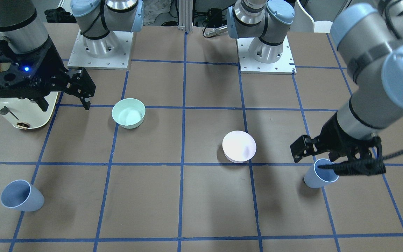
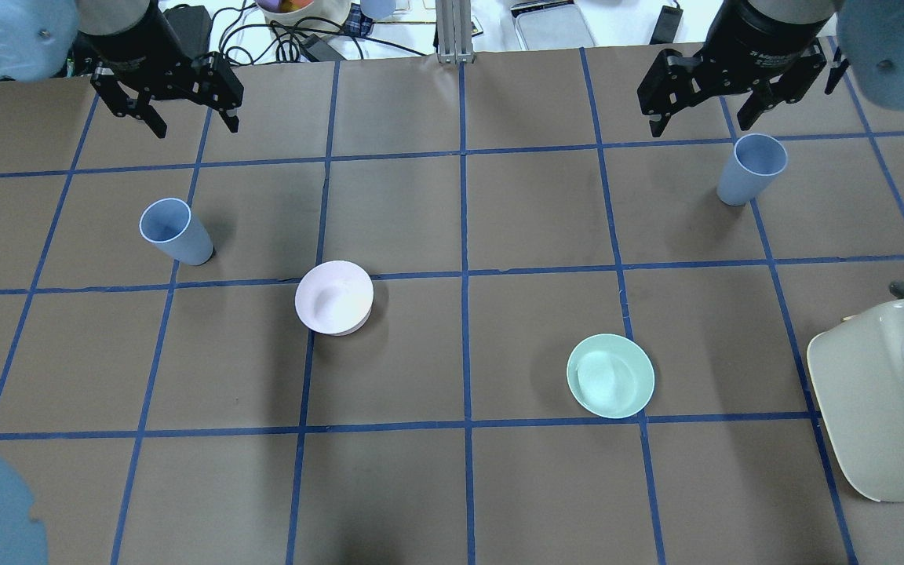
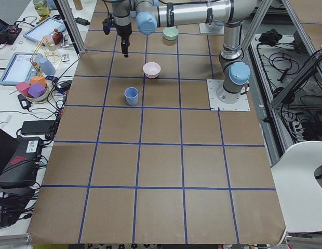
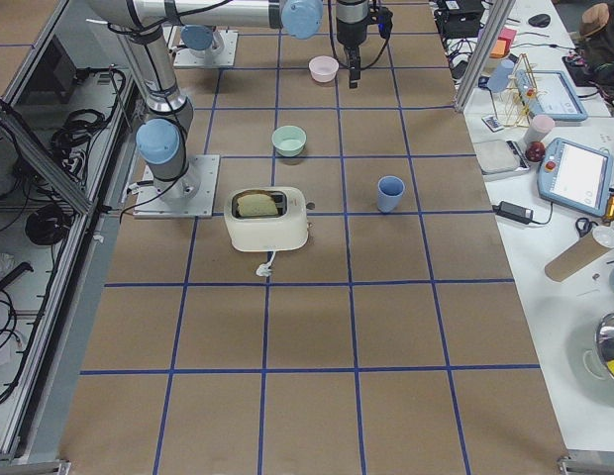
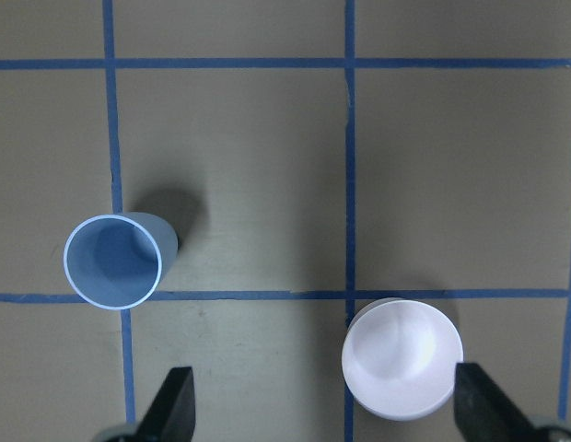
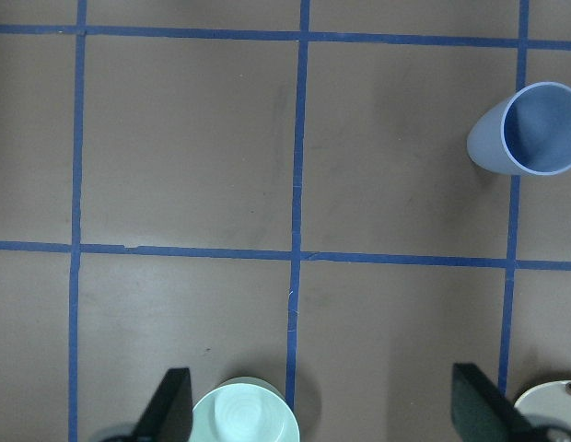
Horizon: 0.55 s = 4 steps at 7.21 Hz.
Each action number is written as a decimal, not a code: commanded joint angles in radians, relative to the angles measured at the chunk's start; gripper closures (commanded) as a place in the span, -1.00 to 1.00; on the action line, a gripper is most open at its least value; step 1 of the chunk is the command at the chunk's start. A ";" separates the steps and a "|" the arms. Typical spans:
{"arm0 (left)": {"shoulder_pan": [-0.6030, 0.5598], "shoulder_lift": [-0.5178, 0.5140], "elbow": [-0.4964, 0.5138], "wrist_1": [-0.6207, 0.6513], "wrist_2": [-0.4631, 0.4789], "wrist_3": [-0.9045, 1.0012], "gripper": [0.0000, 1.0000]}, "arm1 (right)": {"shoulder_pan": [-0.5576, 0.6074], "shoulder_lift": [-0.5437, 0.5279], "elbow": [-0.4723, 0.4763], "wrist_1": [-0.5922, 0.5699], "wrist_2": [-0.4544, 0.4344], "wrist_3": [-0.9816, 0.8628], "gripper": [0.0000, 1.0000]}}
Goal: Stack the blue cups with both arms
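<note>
My left gripper needs to close on the blue cup closest to the pale pink bowl, pinching the cup's rim (image 1: 315, 165) (image 5: 159, 273) on the side that faces that bowl.
Two blue cups stand upright on the brown table. One blue cup (image 2: 176, 231) is at the left, also in the left wrist view (image 5: 115, 261) and the front view (image 1: 322, 173). My left gripper (image 2: 173, 102) hangs open and empty above and beyond it; the left gripper (image 5: 327, 414) has fingers (image 5: 170, 405) spread wide. The other blue cup (image 2: 750, 169) is at the far right, also in the right wrist view (image 6: 530, 129) and the front view (image 1: 21, 195). My right gripper (image 2: 699, 110) is open and empty, raised beside it.
A pale pink bowl (image 2: 334, 298) sits upright left of centre. A mint-green bowl (image 2: 610, 375) sits right of centre. A cream toaster (image 2: 876, 392) stands at the right edge. Blue tape lines grid the table.
</note>
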 commanded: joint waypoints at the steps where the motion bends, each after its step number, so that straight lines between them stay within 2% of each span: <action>1: 0.047 -0.130 -0.023 0.006 0.088 0.007 -1.00 | -0.001 0.000 0.001 0.000 -0.003 0.000 -1.00; 3: 0.071 -0.138 -0.082 -0.027 0.096 0.009 -1.00 | 0.000 0.001 0.001 0.000 0.000 0.000 -1.00; 4: 0.079 -0.144 -0.092 -0.016 0.093 0.009 -0.93 | 0.000 0.000 0.001 0.000 0.000 0.000 -1.00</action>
